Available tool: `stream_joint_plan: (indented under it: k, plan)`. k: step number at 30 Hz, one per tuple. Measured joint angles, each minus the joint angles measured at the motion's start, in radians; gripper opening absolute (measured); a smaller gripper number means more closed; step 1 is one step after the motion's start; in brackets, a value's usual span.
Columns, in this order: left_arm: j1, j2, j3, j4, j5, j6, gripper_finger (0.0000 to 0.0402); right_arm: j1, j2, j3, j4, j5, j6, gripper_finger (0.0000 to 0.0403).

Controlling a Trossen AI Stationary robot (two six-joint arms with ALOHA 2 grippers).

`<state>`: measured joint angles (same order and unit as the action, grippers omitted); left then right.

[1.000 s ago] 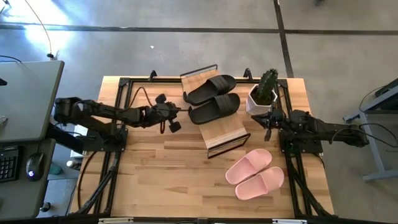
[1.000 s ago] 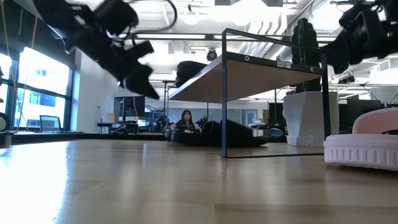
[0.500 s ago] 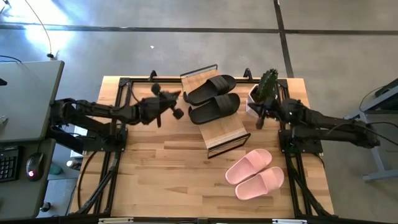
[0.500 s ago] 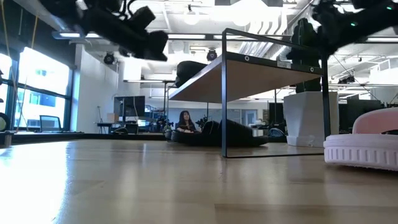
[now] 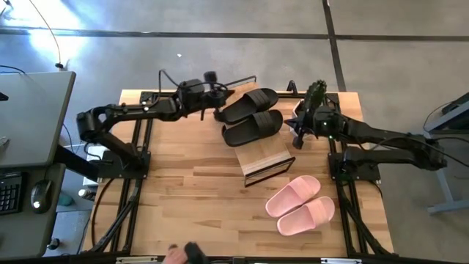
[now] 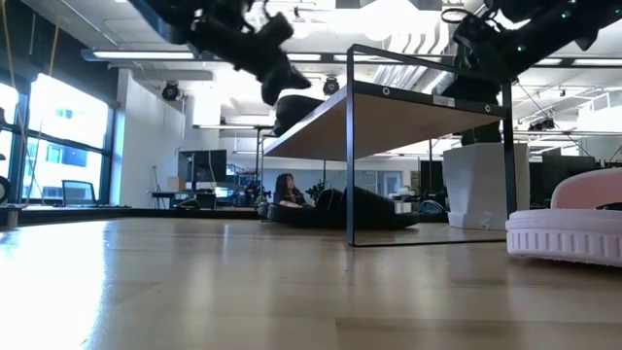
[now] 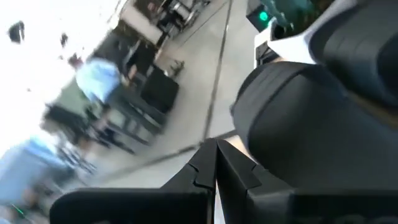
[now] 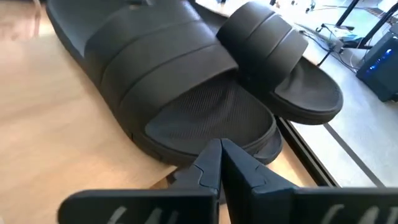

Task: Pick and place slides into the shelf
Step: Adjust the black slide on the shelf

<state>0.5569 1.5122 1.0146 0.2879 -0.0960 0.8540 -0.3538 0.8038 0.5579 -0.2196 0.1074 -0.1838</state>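
The left gripper's fingers are shut beside the end of the far black slide, so the robot should open them, reach over the slide and pinch its edge (image 5: 230, 110) before moving it.
Two black slides (image 5: 249, 105) (image 5: 254, 126) lie side by side, soles down, on the top board of the slanted wooden shelf (image 5: 265, 155). A pale pink pair (image 5: 300, 205) rests on the table near the right front. My left gripper (image 5: 218, 110), shut, hovers at the far slide's left end; the left wrist view shows that slide (image 7: 298, 124) just beyond the fingertips. My right gripper (image 5: 297, 133), also shut, hangs a little to the right of the near slide (image 8: 186, 93) and points at its end. My left gripper has its shut fingertips (image 7: 214, 163) right beside the far black slide's left end (image 5: 223, 114). I cannot tell whether they touch it.
A white pot with a cactus (image 5: 314, 103) stands at the far right, close behind my right arm. A person's hand (image 5: 176, 254) shows at the table's near edge. Bare wood lies on the left half of the table (image 5: 183, 191).
My left gripper has risen and swung toward the far edge and to the right, rolling as it went, and now stands at the far black slide. My right gripper has risen and moved left, from beside the pot toward the shelf. Both stayed shut. The slides have not moved.
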Motion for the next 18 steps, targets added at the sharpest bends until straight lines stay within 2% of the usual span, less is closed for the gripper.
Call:
stream_joint_plan:
  k: [4, 9, 18]
  plan:
    - [-0.001, 0.062, 0.105, -0.040, -0.011, 0.135, 0.0001, 0.000, 0.006, 0.000, -0.008, 0.000, -0.019, 0.0000]
    - [-0.002, 0.116, 0.217, -0.223, -0.005, 0.303, 0.0001, 0.029, -0.003, 0.000, -0.002, 0.016, -0.072, 0.0000]
    - [-0.008, 0.186, 0.242, -0.276, -0.031, 0.534, 0.0001, 0.217, -0.054, 0.000, -0.088, 0.249, -0.113, 0.0000]
